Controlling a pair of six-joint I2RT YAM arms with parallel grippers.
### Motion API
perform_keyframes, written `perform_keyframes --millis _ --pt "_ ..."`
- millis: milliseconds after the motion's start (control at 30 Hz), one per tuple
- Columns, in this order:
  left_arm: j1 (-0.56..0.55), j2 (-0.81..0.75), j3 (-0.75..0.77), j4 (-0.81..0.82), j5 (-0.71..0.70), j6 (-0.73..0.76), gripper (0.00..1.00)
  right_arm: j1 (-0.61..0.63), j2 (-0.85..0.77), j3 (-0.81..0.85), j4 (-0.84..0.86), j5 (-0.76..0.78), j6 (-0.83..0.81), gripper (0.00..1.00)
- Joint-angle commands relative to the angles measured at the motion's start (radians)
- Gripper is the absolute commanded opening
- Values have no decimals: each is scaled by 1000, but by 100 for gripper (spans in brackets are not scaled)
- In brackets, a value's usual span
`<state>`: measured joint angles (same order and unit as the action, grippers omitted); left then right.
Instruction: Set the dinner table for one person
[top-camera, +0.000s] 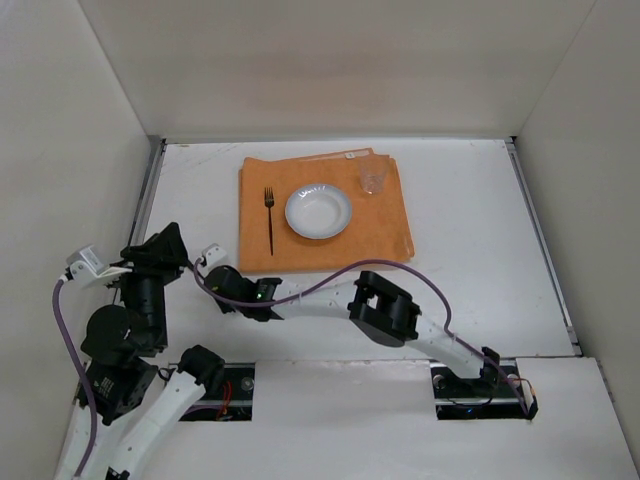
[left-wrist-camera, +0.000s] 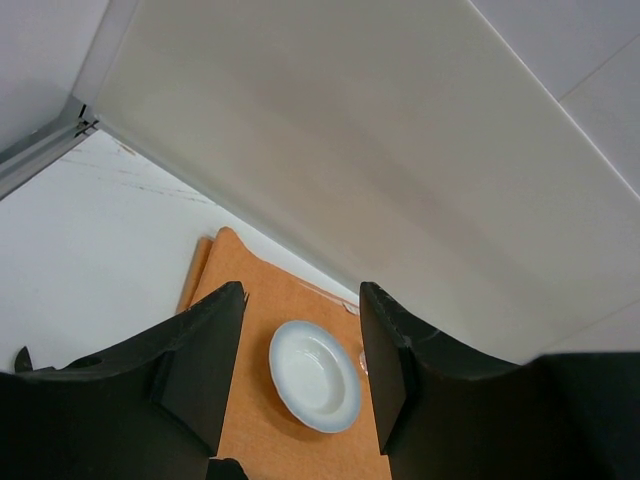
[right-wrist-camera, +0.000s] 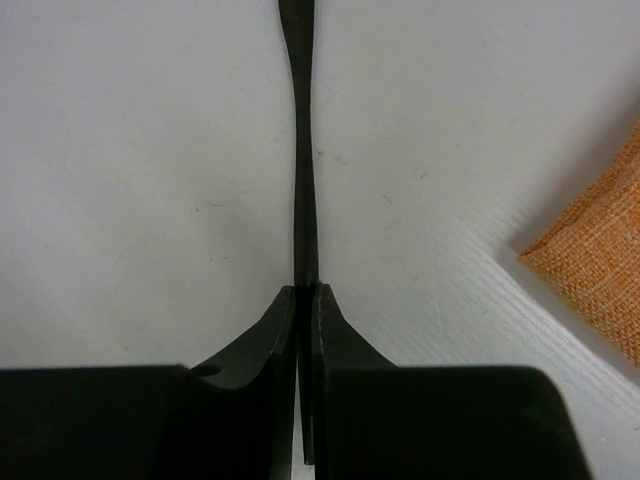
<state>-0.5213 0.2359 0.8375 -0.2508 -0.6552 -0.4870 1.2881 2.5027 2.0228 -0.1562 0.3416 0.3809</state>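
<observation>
My right gripper will let go of the black utensil beside the white plate, so that it lies on the placemat near the glass (top-camera: 361, 223).
The white dinner table (top-camera: 470, 250) carries an orange placemat (top-camera: 380, 225) with a white plate (top-camera: 318, 211), a dark fork (top-camera: 269, 220) left of it and a clear glass (top-camera: 373, 176) at its far right. My right gripper (top-camera: 230, 282) reaches to the placemat's near-left corner. In the right wrist view it (right-wrist-camera: 306, 295) is shut on a thin black utensil handle (right-wrist-camera: 303, 200) low over the white table, with the placemat corner (right-wrist-camera: 600, 260) to the right. My left gripper (top-camera: 165, 250) is open and empty, raised at the left; its view (left-wrist-camera: 302, 300) shows the plate (left-wrist-camera: 313, 375).
White walls enclose the table on the left, back and right (top-camera: 330, 70). The right arm's elbow (top-camera: 385, 305) and a purple cable (top-camera: 330, 280) lie across the near part of the table. The left arm's base (top-camera: 239, 383) is at the near left.
</observation>
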Motion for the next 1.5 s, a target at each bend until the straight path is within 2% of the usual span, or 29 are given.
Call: perform_keyframes --millis 0,167,400,633,767,900,1133,1467 --pt "10 -12 -14 39 19 30 48 15 27 10 -74 30 -7 5" --pt "11 0 -5 57 19 53 48 10 -112 -33 -33 14 -2 2" --pt "-12 25 0 73 31 44 48 -83 -404 -228 70 -33 65 3" --pt "-35 49 -47 108 34 8 48 -239 -706 -617 187 10 113 3" --pt "-64 80 -127 156 37 -30 48 -376 -896 -869 237 65 131 3" --pt "-95 127 -225 229 35 -61 48 -506 -1014 -1044 268 66 156 4" --pt "-154 233 -337 355 34 -90 48 -626 -1071 -1182 316 16 173 4" --pt "-171 292 -409 441 31 -93 48 -645 -955 -1141 354 -21 161 5"
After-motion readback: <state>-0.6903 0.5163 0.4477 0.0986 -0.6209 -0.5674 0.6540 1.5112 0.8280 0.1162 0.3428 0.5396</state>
